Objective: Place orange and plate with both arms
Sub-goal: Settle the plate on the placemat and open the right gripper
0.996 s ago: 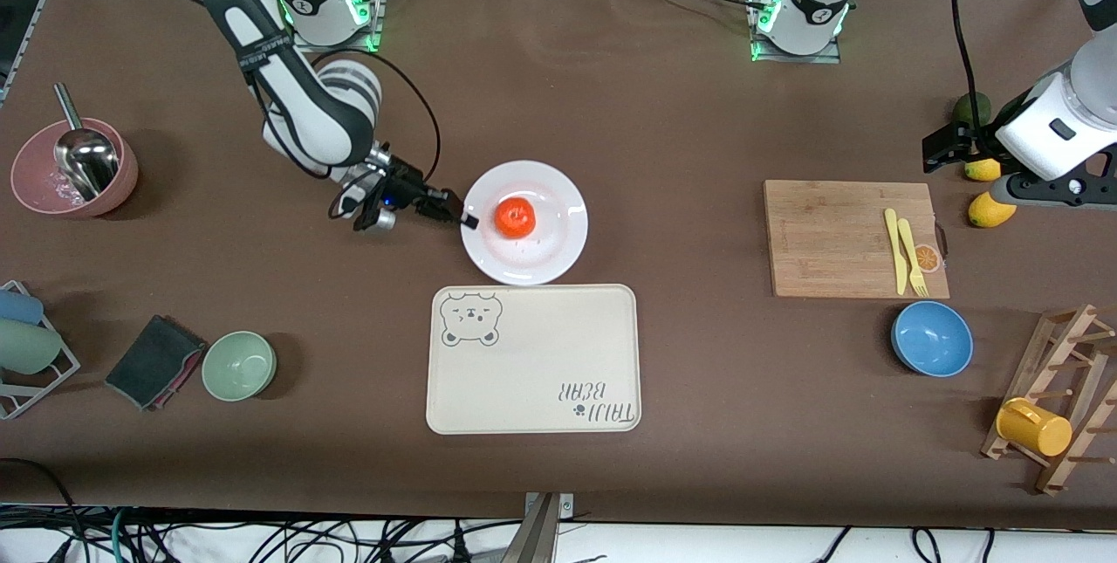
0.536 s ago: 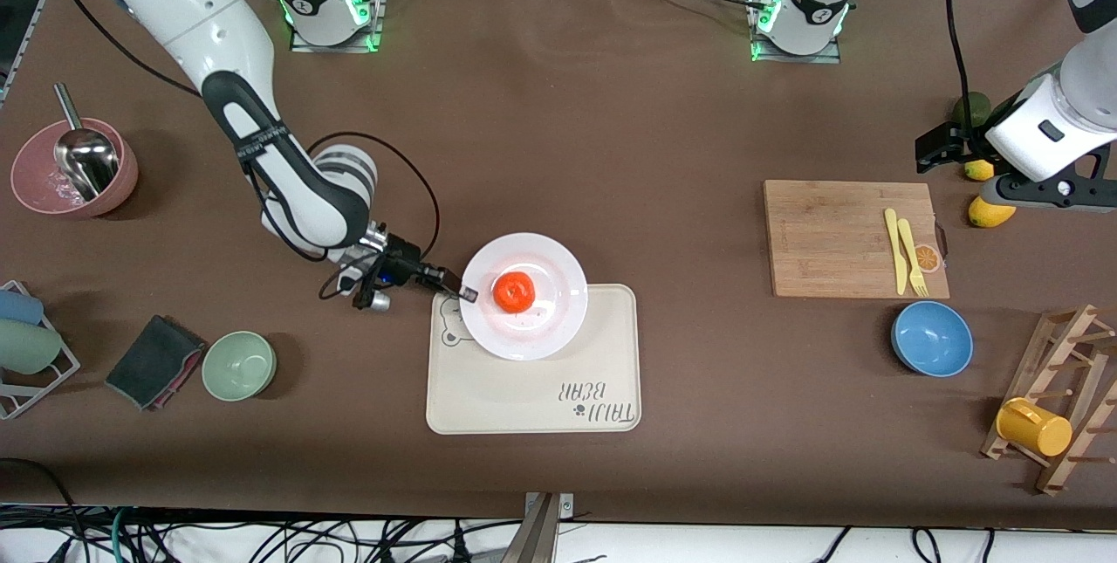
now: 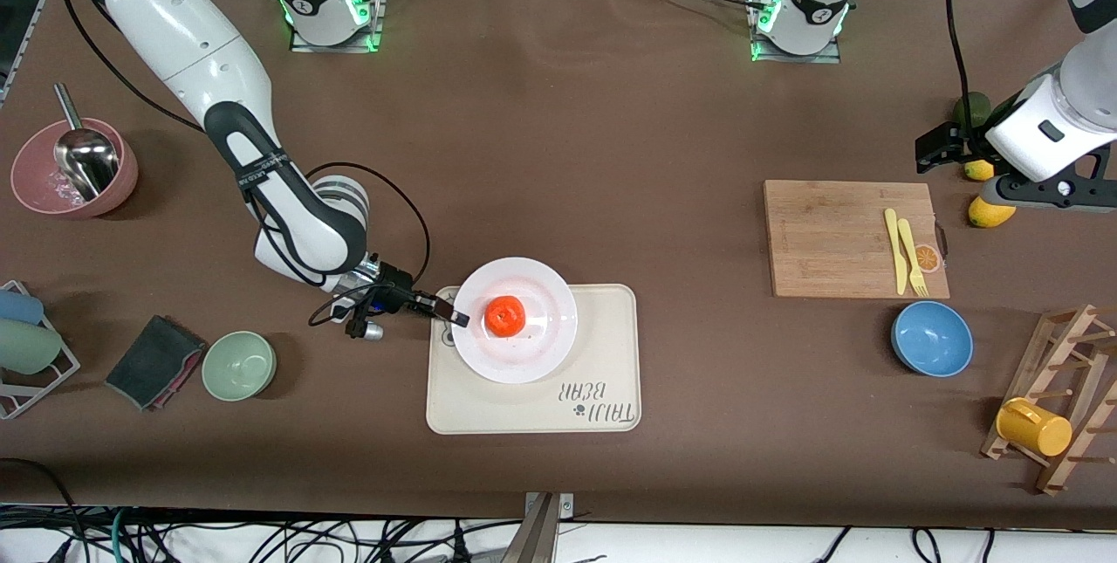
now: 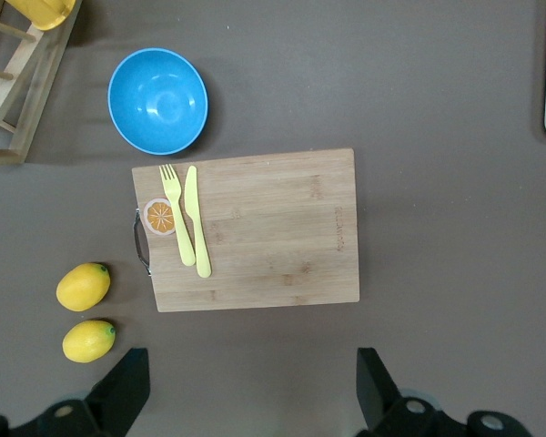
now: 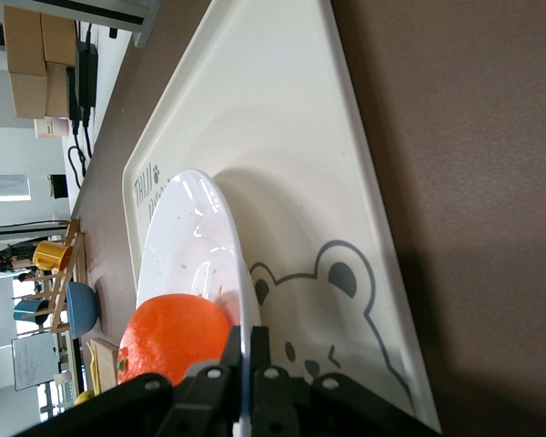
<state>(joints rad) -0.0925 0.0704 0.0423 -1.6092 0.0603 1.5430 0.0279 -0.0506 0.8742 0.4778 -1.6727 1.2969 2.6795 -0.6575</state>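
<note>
My right gripper needs to release the white plate, now held above the tray's corner, on the beige tray (image 3: 509,349), over the bear print and beside the printed words.
The orange (image 3: 504,316) sits at the middle of the white plate (image 3: 543,292). My right gripper (image 3: 455,318) is shut on the plate's rim at the right arm's end and holds the plate over the bear-printed corner of the beige tray (image 3: 602,353). In the right wrist view the jaws (image 5: 247,350) pinch the thin rim, with the orange (image 5: 168,341) just inside and the plate (image 5: 187,238) above the tray (image 5: 282,137). My left gripper (image 3: 938,148) is open and empty, up over the table near the lemons; it waits there (image 4: 246,391).
A wooden board (image 3: 851,236) with a yellow knife and fork, a blue bowl (image 3: 931,338), two lemons (image 3: 990,212) and a rack with a yellow mug (image 3: 1034,428) lie at the left arm's end. A green bowl (image 3: 238,365), dark cloth and pink bowl (image 3: 74,168) lie at the right arm's end.
My right gripper has carried the plate with the orange toward the front camera, from the bare table to over the tray's bear corner. The left arm has barely moved.
</note>
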